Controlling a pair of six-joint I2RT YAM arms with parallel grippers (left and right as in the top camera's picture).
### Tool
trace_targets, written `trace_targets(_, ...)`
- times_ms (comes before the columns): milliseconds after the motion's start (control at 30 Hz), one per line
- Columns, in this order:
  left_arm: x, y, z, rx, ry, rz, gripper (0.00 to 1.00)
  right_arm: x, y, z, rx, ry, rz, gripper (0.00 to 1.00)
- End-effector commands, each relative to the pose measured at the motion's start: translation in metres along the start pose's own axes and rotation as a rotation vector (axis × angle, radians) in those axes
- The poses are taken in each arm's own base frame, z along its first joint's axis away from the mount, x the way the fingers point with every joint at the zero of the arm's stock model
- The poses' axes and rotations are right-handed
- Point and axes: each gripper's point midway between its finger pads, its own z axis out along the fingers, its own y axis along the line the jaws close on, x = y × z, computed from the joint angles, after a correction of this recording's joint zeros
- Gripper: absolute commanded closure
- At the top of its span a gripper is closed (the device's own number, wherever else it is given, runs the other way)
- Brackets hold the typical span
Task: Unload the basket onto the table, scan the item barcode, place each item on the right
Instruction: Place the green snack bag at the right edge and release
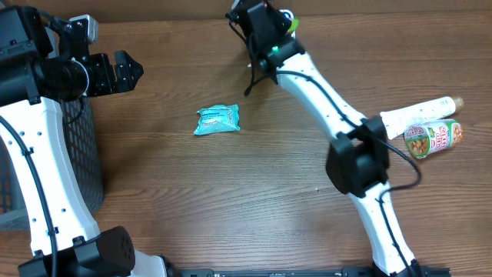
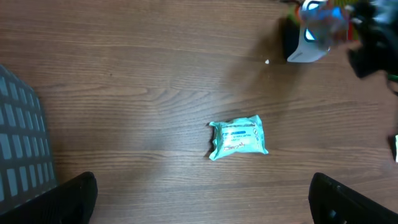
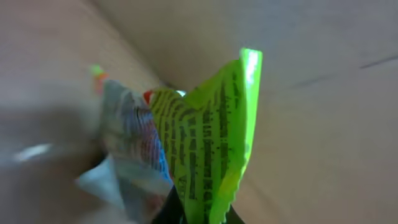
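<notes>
Next, my right gripper lets go of the bright green packet on the bare wood (image 1: 417,84) just past the white tube.
My right gripper (image 1: 274,29) reaches to the table's far edge and is shut on a bright green packet (image 1: 290,21). In the right wrist view the green packet (image 3: 211,143) stands up from the jaws (image 3: 199,218), black print on its side and its sealed edge towards the camera. The blurred white, blue and red part just behind is the rest of the same packet (image 3: 127,149). The left wrist view shows a white and black object (image 2: 308,37) at the top right, too blurred to name. My left gripper (image 1: 137,71) hangs open at the left, its fingers (image 2: 74,199) wide apart above bare wood.
A teal packet (image 1: 217,119) lies flat mid-table, also seen as the teal packet (image 2: 239,137) ahead of the left gripper. A white tube (image 1: 419,114) and a printed round container (image 1: 434,138) lie at the right. A dark mesh basket (image 1: 81,154) stands at the left edge.
</notes>
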Motion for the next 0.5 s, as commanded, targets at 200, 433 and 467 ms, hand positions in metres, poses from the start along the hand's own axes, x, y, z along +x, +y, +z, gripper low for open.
trace_targets(200,-0.003,0.001,-0.004,-0.008,-0.015,-0.001,0.00,-0.058,-0.105,-0.213,-0.433,-0.426,0.490,0.96)
trace_targets(433,-0.003,0.001,-0.004,-0.008,-0.015,-0.001,0.00,0.069,-0.200,-0.176,-0.356,-0.134,1.066,0.96)
trace_targets(467,-0.003,0.001,-0.004,-0.008,-0.015,-0.001,0.00,0.100,-0.211,-0.162,-0.301,-0.055,1.143,0.96)
